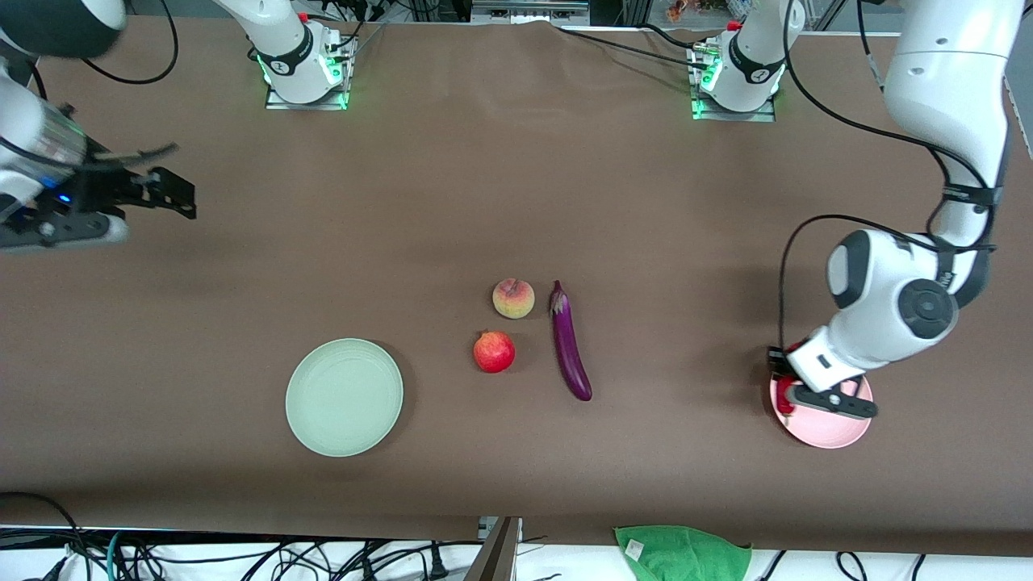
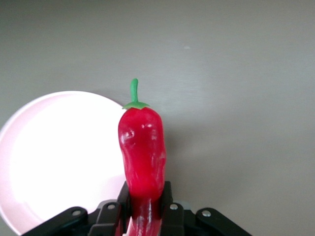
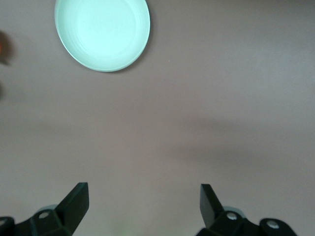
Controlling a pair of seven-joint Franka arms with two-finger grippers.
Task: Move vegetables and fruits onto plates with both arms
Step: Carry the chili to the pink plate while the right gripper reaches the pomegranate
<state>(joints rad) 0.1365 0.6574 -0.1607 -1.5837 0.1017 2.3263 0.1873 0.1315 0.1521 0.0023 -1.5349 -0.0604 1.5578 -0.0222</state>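
The robot's left gripper should release the red chili pepper on the pink plate (image 1: 804,399) (image 2: 90,141), near the plate's rim that faces the purple eggplant. The pepper now hangs over that plate's rim.
My left gripper (image 1: 783,397) hangs over the rim of the pink plate (image 1: 831,429), shut on the red chili pepper (image 2: 142,147), whose green stem points away from the jaws. In the left wrist view the pepper overlaps the edge of the pink plate (image 2: 59,157). The peach (image 1: 513,298), pomegranate (image 1: 494,352) and purple eggplant (image 1: 570,343) lie mid-table. The mint green plate (image 1: 345,396) sits bare, toward the right arm's end. My right gripper (image 1: 173,194) waits open above bare table at that end, and its wrist view shows the green plate (image 3: 102,32).
A green cloth (image 1: 682,553) lies at the table's front edge, nearest the front camera. Cables run along that edge. Both arm bases stand at the top of the front view. Brown table surface surrounds the plates.
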